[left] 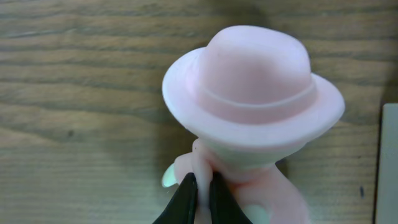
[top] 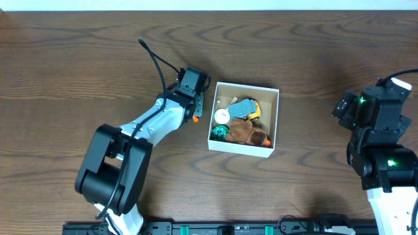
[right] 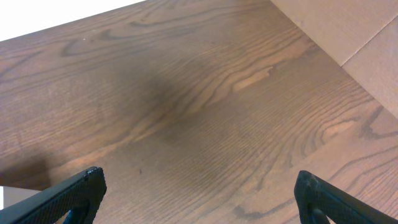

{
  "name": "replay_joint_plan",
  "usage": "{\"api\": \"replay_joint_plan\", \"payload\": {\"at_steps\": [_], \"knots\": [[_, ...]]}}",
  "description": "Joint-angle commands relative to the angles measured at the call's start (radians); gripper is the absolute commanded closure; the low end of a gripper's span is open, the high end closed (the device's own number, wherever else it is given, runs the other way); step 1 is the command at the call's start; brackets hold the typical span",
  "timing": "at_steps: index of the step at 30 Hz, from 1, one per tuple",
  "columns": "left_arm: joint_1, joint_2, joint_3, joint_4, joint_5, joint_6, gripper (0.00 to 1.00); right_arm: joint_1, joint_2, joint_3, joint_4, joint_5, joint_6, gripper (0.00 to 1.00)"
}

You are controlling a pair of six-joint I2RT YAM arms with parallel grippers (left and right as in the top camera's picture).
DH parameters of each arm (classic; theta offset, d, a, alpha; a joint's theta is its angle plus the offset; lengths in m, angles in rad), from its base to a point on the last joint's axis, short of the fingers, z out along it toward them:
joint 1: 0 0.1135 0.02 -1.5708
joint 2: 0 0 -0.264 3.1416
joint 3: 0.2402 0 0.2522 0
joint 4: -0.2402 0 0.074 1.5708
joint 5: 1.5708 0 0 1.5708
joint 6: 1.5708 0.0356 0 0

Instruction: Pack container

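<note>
Next, my left gripper lets go of the pink figure between the blue and yellow toy and the container's side [top: 264, 113] nearest my right gripper.
The container [top: 247, 85] is a square white-walled box at the table's centre, with several small toys in it: a brown plush [top: 243, 131], a blue and yellow toy [top: 245, 108], a white round piece [top: 222, 116] and a green ball [top: 219, 133]. My left gripper [left: 203, 186] is shut on the lower part of a pink figure with a wide-brimmed hat [left: 255, 87], over the wood just left of the container's wall [left: 390, 162]. In the overhead view the left gripper [top: 193, 91] hides the figure. My right gripper [right: 199, 186] is open and empty over bare wood, far right.
The right arm [top: 382, 130] stands at the table's right edge, well away from the container. Pale cardboard [right: 348, 31] shows past the table's edge in the right wrist view. A black cable [top: 155, 62] trails from the left arm.
</note>
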Motion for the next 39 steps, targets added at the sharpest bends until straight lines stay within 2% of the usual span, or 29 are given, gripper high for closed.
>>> {"api": "replay_joint_plan", "payload": {"at_steps": [1, 8, 14, 17, 24, 35, 39], "knots": [[0.008, -0.094, 0.01, -0.043, -0.065, 0.017, 0.94, -0.007, 0.002, 0.008, 0.001, 0.017, -0.011, 0.01], [-0.002, -0.378, 0.01, -0.128, -0.045, 0.016, 0.94, -0.007, 0.002, 0.008, 0.001, 0.017, -0.011, 0.01], [-0.061, -0.57, 0.01, -0.128, 0.194, 0.016, 0.94, -0.007, 0.002, 0.008, 0.001, 0.017, -0.011, 0.01], [-0.122, -0.61, 0.01, -0.115, 0.257, 0.011, 0.94, -0.007, 0.002, 0.008, 0.001, 0.017, -0.011, 0.01], [-0.269, -0.581, 0.01, -0.016, 0.258, -0.005, 0.95, -0.007, 0.002, 0.008, 0.001, 0.017, -0.011, 0.01], [-0.372, -0.405, 0.01, 0.146, 0.205, -0.182, 0.94, -0.007, 0.002, 0.008, 0.001, 0.017, -0.011, 0.01], [-0.383, -0.326, 0.01, 0.209, 0.137, -0.268, 0.94, -0.007, 0.002, 0.008, 0.001, 0.017, -0.011, 0.01]]}}
